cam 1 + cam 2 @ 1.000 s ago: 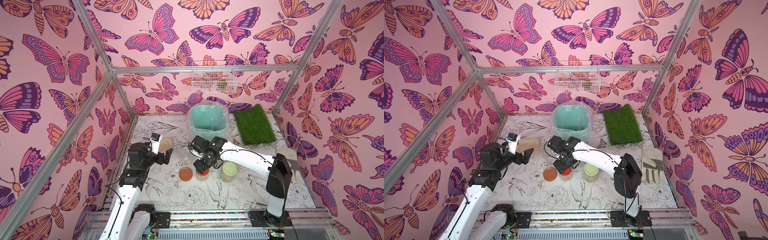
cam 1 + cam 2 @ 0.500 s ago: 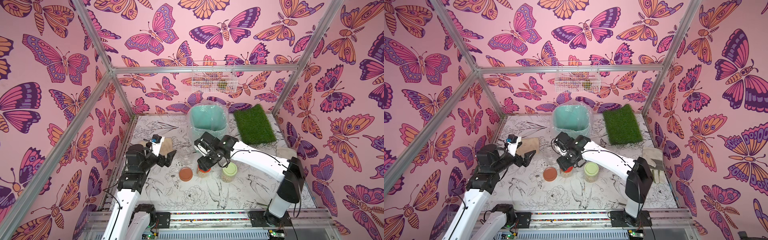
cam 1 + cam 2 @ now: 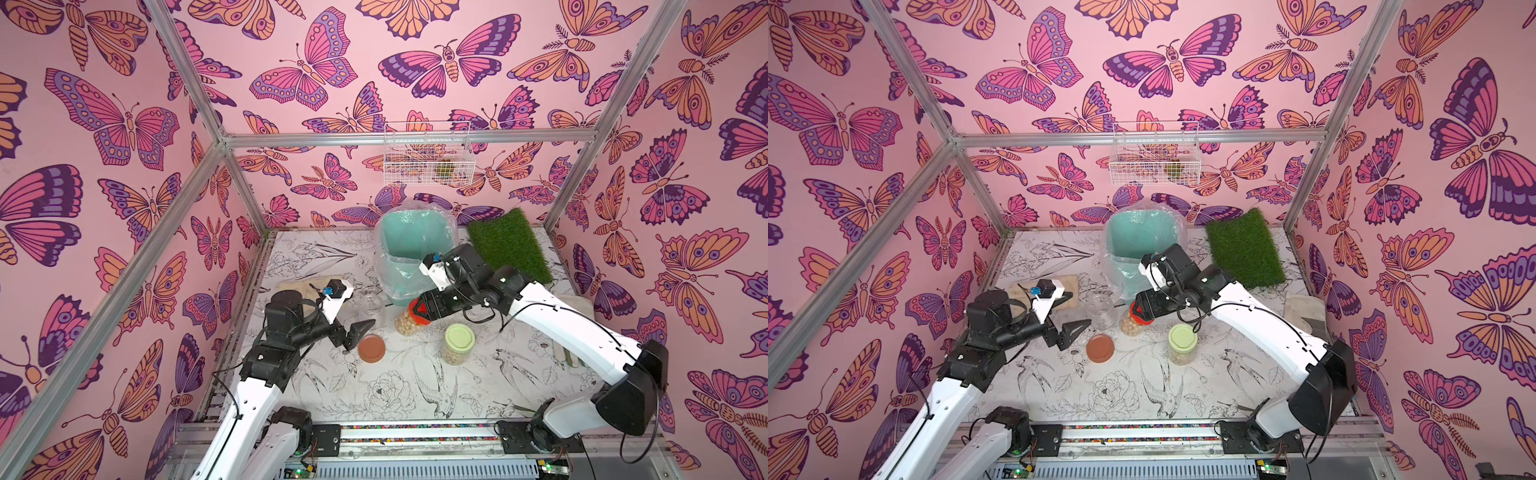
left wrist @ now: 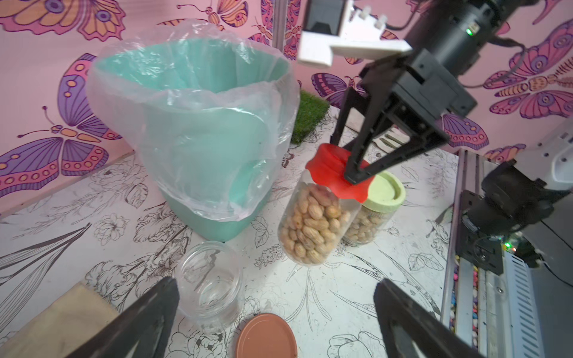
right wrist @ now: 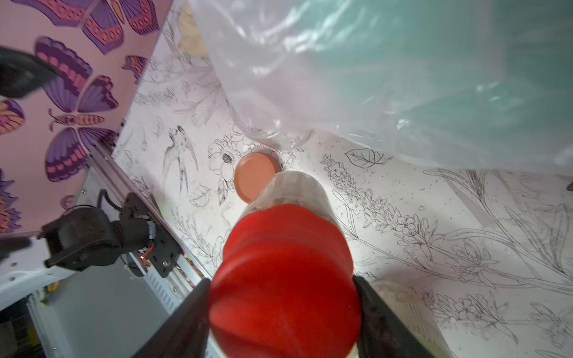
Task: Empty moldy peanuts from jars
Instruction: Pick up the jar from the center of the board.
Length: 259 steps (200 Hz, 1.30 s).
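Observation:
Next, I close my left gripper around the clear, peanut-filled body (image 3: 405, 324) (image 4: 311, 227) of the red-lidded jar, below the red lid in my right gripper.
My right gripper (image 3: 420, 311) (image 4: 353, 177) (image 5: 283, 294) is shut on the red lid (image 5: 285, 279) of a clear jar (image 3: 405, 322) (image 3: 1127, 324) (image 4: 310, 229). That jar hangs tilted just above the table in front of the bin, full of peanuts (image 4: 311, 223). A green-lidded jar (image 3: 459, 343) (image 4: 375, 210) of peanuts stands beside it. An empty lidless jar (image 3: 372, 305) (image 4: 210, 282) stands near my open left gripper (image 3: 353, 332) (image 4: 276, 280). The brown lid (image 3: 371, 348) (image 5: 254, 176) lies flat by it.
The mint-green bin (image 3: 415, 232) (image 4: 186, 55) with a plastic liner stands at the back centre. A grass mat (image 3: 509, 245) lies to its right. A wire basket (image 3: 428, 160) hangs on the back wall. A tan board (image 3: 297, 286) lies behind the left arm.
The right gripper has lifted the red-lidded jar off the table and tilted it, moving a little toward the bin. The left gripper has drifted slightly toward the centre, still open.

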Each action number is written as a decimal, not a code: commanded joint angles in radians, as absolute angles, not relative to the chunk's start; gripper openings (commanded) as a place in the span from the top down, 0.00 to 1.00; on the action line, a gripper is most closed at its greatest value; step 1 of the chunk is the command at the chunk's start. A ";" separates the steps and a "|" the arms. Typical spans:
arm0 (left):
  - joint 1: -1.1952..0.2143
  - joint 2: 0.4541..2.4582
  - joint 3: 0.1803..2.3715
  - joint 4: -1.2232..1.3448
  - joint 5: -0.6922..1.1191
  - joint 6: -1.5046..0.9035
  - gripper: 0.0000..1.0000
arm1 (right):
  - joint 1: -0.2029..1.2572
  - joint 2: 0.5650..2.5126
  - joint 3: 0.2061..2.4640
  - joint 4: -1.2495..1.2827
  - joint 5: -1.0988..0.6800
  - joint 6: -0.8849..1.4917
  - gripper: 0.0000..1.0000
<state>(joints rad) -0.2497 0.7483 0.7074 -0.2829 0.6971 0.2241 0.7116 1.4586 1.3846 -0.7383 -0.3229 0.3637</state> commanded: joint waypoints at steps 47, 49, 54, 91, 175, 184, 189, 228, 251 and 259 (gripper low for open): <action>-0.400 0.796 0.686 -0.313 0.610 0.273 0.00 | 0.660 1.393 1.336 -0.534 -0.523 0.489 1.00; -0.405 0.799 0.686 -0.313 0.605 0.275 0.00 | 0.660 1.393 1.338 -0.533 -0.525 0.491 1.00; -0.414 0.806 0.687 -0.313 0.597 0.278 0.00 | 0.660 1.393 1.339 -0.527 -0.533 0.494 1.00; -0.465 0.859 0.689 -0.293 0.529 0.298 0.00 | 0.661 1.393 1.335 -0.498 -0.582 0.509 1.00; -0.505 0.949 0.687 -0.165 0.482 0.270 0.00 | 0.655 1.397 1.308 -0.436 -0.684 0.548 1.00; -0.508 0.956 0.685 -0.151 0.482 0.265 0.00 | 0.654 1.399 1.305 -0.431 -0.690 0.551 1.00; -0.509 0.958 0.684 -0.144 0.483 0.261 0.00 | 0.655 1.399 1.302 -0.425 -0.693 0.554 1.00; -0.518 0.986 0.682 -0.113 0.479 0.256 0.00 | 0.654 1.412 1.295 -0.403 -0.736 0.576 1.00; -0.522 0.992 0.679 -0.088 0.480 0.245 0.02 | 0.655 1.417 1.289 -0.401 -0.748 0.579 1.00; -0.522 0.995 0.677 -0.081 0.482 0.244 0.03 | 0.655 1.420 1.287 -0.398 -0.753 0.581 1.00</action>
<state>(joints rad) -0.5167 0.9859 0.6964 -0.1280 0.4816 0.2600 0.6579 1.4200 1.2877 -0.4473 -0.7002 0.5617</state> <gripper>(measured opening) 0.979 0.682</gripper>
